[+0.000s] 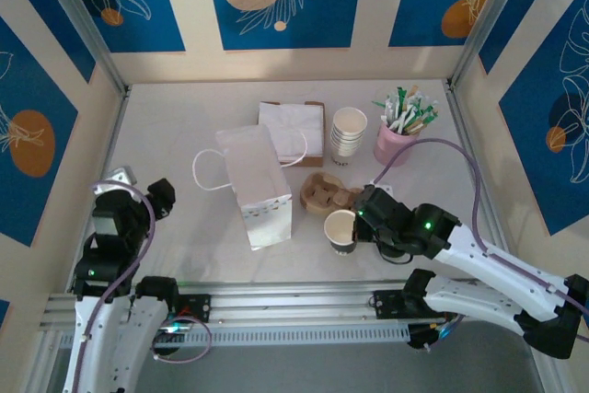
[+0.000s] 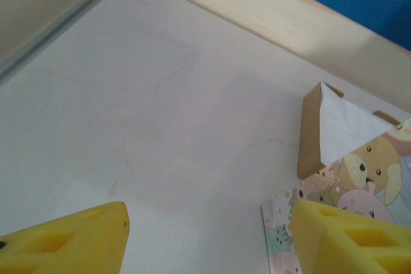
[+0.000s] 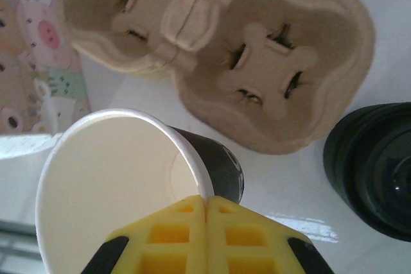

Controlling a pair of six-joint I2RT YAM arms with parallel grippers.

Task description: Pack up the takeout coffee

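The cup at my right gripper has an open top. My right gripper will put the cup down and pick up the black lid [image 3: 390, 170] before loading the carrier.
The takeout coffee [image 1: 340, 227] is a small cup, dark outside and white inside, standing open-topped on the table in front of the brown pulp carrier [image 1: 324, 195]. My right gripper [image 3: 207, 200] is shut on the near rim of this cup [image 3: 122, 178], one finger inside and one outside. A round black lid [image 3: 376, 168] lies on the table to its right. The carrier [image 3: 244, 62] lies just beyond the cup. My left gripper [image 1: 164, 198] hangs at the left of the table, its yellow fingers [image 2: 70, 239] apart over bare tabletop with nothing between them.
A white paper bag [image 1: 258, 181] with a printed animal side [image 2: 359, 178] stands upright mid-table. Behind it are a stack of white napkins on a brown tray [image 1: 294, 128], stacked white cups [image 1: 348, 132] and a pink holder of sachets [image 1: 398, 140]. Walls enclose three sides.
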